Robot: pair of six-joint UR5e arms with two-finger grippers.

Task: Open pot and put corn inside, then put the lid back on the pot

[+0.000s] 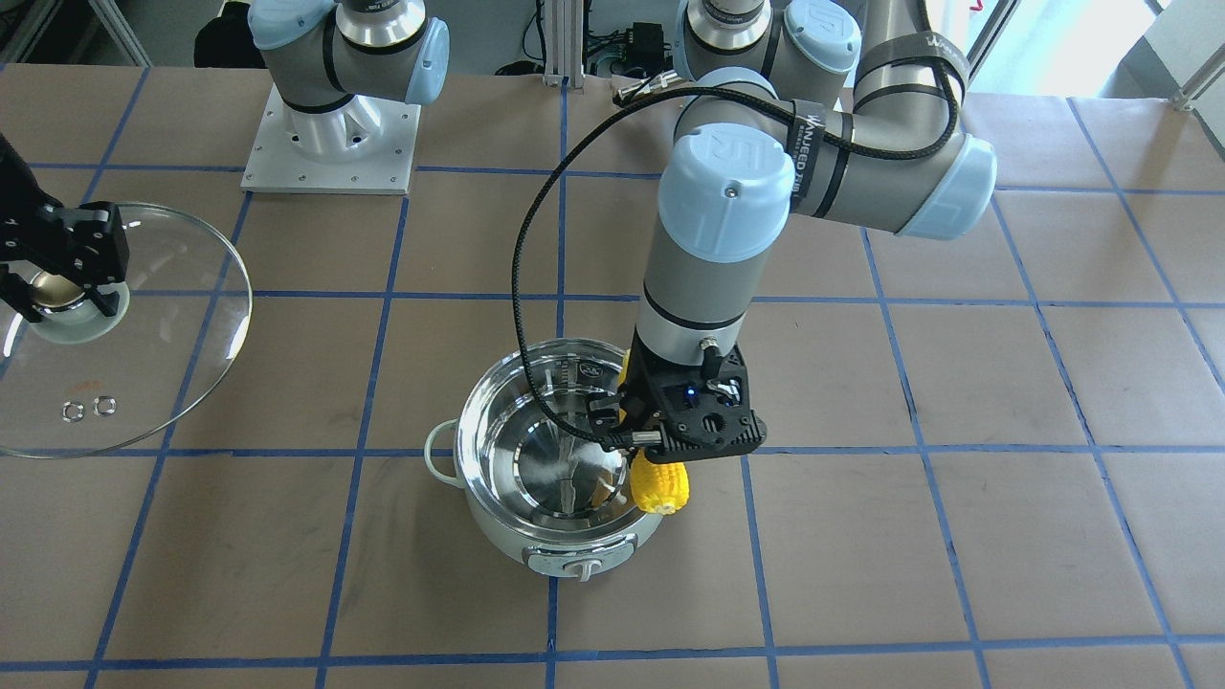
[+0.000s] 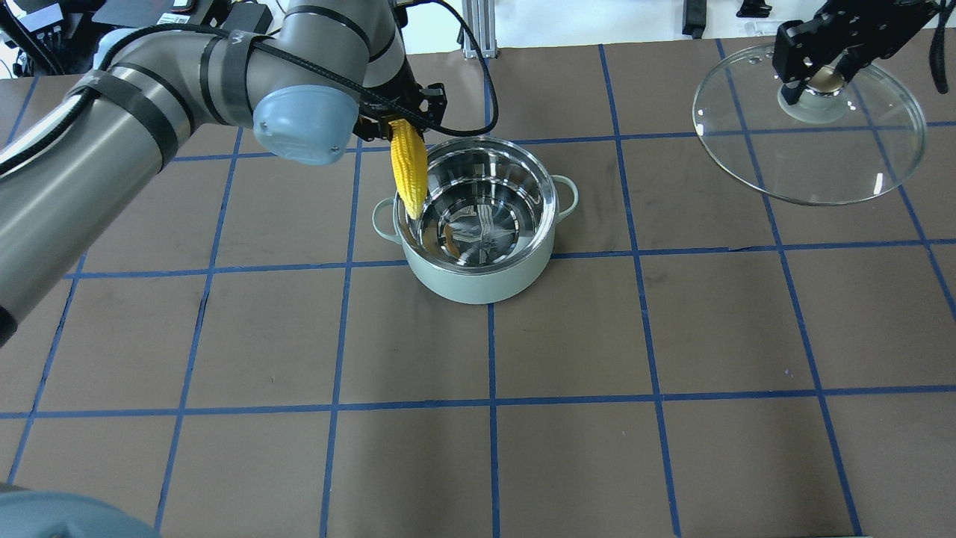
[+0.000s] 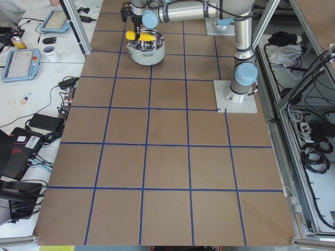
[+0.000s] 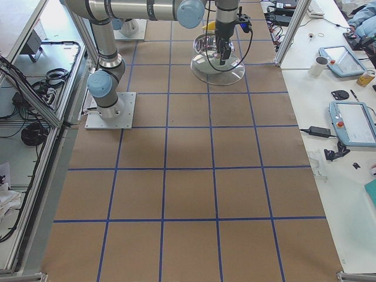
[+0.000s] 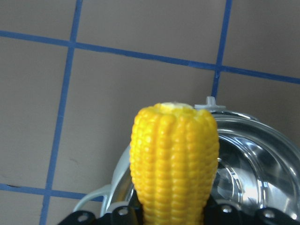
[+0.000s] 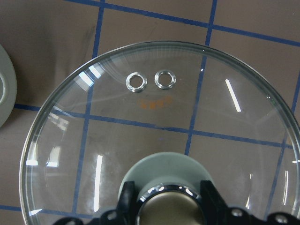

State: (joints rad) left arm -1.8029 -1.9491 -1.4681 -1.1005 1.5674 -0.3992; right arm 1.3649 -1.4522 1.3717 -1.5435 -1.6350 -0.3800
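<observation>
Next, I let go of the yellow corn with my left gripper on the steel bottom of the mint-green pot (image 1: 576, 459) (image 5: 225, 184), close to the middle of it.
The mint-green pot (image 1: 498, 538) stands open at the table's middle, its steel inside bare (image 2: 478, 224). My left gripper (image 1: 636, 435) is shut on the yellow corn (image 1: 660, 486) and holds it nearly level over the pot's rim on the robot's left side (image 2: 409, 170). In the left wrist view the corn (image 5: 174, 159) hangs over the rim. My right gripper (image 2: 818, 75) is shut on the beige knob (image 6: 171, 206) of the glass lid (image 2: 814, 164) and holds it well to the pot's right, apart from it (image 1: 144, 383).
The table is brown paper with a blue tape grid (image 2: 489, 403). The left arm's black cable (image 1: 522, 287) loops over the pot. The right arm's base plate (image 1: 330, 144) stands at the back. A bench with tablets and a mug stands along one side of the table.
</observation>
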